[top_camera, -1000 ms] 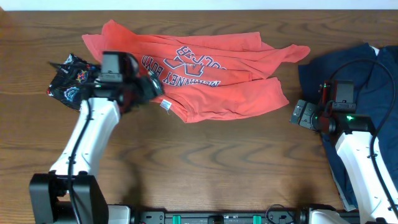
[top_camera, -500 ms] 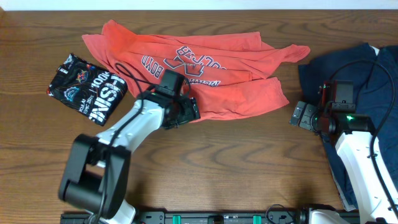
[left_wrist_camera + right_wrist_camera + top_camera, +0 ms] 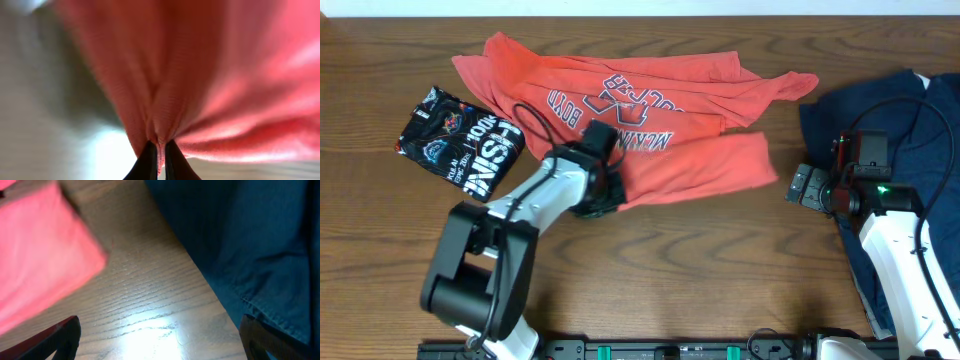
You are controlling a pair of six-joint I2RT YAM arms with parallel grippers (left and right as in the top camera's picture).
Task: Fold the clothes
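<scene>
The red T-shirt's near-side corner (image 3: 772, 174) (image 3: 102, 259), which points toward the navy shirt, is the next place my right gripper needs to go to and close.
The coral-red T-shirt (image 3: 650, 110) with dark navy lettering lies crumpled on the table, print up. My left gripper (image 3: 610, 193) is at its front-left edge, shut on a pinched fold of the red cloth. In the left wrist view the red T-shirt (image 3: 200, 80) bunches between my left gripper's (image 3: 159, 161) dark tips. My right gripper (image 3: 802, 186) stands open over bare wood, between the red shirt and a navy blue shirt (image 3: 900, 120). The right wrist view shows my right gripper (image 3: 160, 340) wide apart with only table between its fingers, the red shirt (image 3: 40, 260) left and the navy shirt (image 3: 250, 245) right.
A folded black shirt with white print (image 3: 460, 145) lies at the left of the wooden table (image 3: 700, 260). The navy shirt runs along the right edge under my right arm.
My left arm swung from the black shirt over to the red shirt's front-left edge and shut on the cloth. The shirt's front edge shifted slightly. The right arm stayed still.
</scene>
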